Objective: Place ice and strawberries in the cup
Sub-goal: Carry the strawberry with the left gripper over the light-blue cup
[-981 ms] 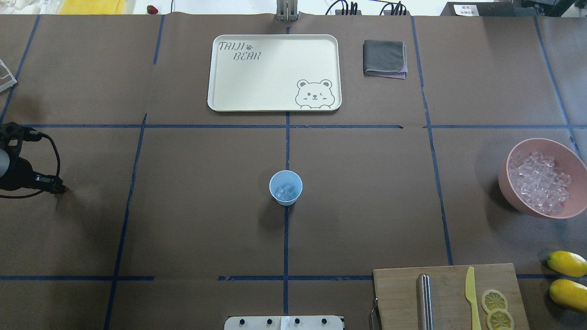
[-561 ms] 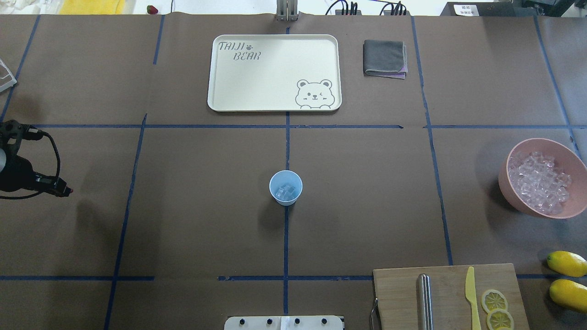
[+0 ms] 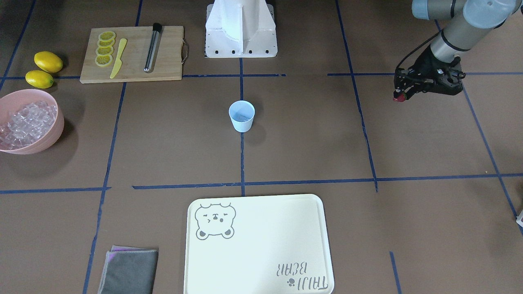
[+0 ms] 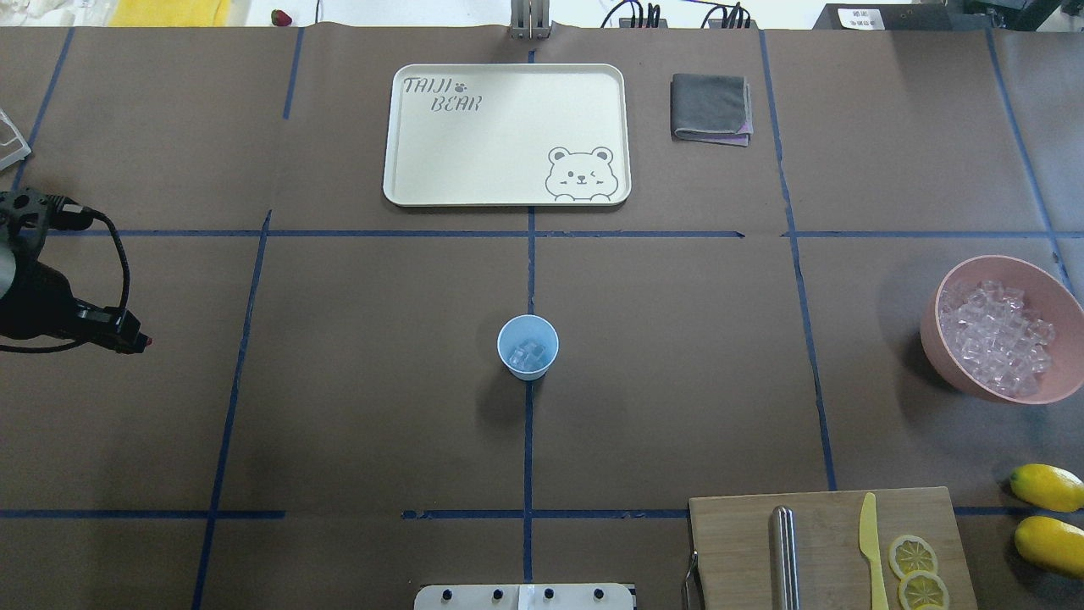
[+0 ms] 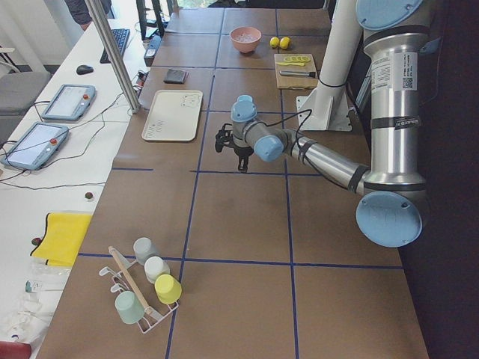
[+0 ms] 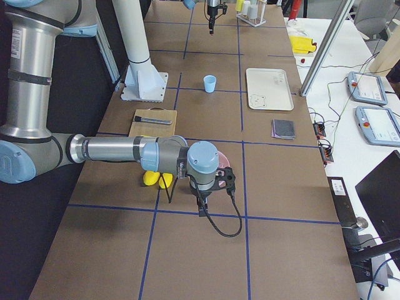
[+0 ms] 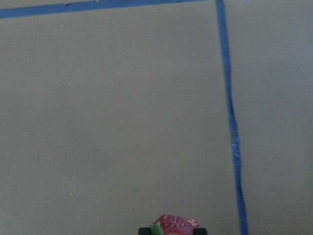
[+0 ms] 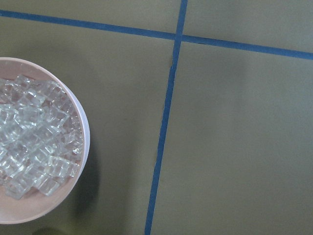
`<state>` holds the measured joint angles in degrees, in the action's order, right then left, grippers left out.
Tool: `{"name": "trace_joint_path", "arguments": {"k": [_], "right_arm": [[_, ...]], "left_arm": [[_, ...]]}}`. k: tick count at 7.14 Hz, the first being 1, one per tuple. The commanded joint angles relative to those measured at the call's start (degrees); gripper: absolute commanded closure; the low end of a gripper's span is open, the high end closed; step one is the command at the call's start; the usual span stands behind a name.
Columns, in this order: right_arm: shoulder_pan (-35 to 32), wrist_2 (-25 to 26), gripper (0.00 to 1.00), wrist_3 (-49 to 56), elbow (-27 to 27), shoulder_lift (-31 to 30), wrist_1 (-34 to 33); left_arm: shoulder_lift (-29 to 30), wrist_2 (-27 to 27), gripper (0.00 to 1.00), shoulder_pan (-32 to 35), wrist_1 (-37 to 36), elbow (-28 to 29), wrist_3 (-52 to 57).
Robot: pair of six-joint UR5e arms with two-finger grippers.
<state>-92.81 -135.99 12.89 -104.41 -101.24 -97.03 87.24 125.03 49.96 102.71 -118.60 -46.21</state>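
Observation:
I will have my left gripper let go of the red strawberry so that it rests on the ice cubes inside the light-blue cup (image 3: 243,118).
The light-blue cup (image 4: 528,346) stands upright at the table's middle with a few ice (image 4: 530,357) cubes inside; the front view also shows the cup (image 3: 242,116). More ice (image 4: 996,337) fills the pink bowl (image 4: 1050,284) at the right edge. My left gripper (image 4: 142,341) hovers far left of the cup, shut on a red strawberry (image 3: 399,97). The strawberry (image 7: 176,225) shows between the fingertips in the left wrist view. My right gripper (image 6: 202,211) hangs beside the bowl; it shows only in the exterior right view, so I cannot tell its state.
A cream bear tray (image 4: 474,161) and a folded grey cloth (image 4: 710,108) lie at the far side. A cutting board (image 4: 826,551) with a knife, a metal rod and lemon slices sits at the near right, two lemons (image 4: 1048,487) beside it. A cup rack (image 5: 146,288) stands at the left end.
My left gripper has moved a little to the right, toward the cup, still holding the strawberry. The cup and bowl have not moved.

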Motion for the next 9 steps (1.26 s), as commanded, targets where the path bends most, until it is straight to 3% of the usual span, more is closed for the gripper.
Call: {"name": "trace_joint_path", "arguments": {"k": [1,4,7,9], "right_arm": [[0.0,0.0,0.00,0.0,0.0,0.0,0.0],[0.0,0.0,0.00,-0.1,0.0,0.1,0.0],[0.0,0.1,0.00,-0.1,0.0,0.0,0.0],[0.0,0.1,0.00,-0.1,-0.1,0.0,0.0]], "left_arm": [[11.2,-4.2,0.99,-0.6,-14.1,-3.0,-2.9],[31.7,-12.4,0.99,-14.8,-27.6,-1.2,-20.5],[47.7,-21.3,0.98,-21.2,-27.7,13.2,-31.5],[54.2,-21.5,0.96,-21.8,-27.0,22.1,-33.2]]}}
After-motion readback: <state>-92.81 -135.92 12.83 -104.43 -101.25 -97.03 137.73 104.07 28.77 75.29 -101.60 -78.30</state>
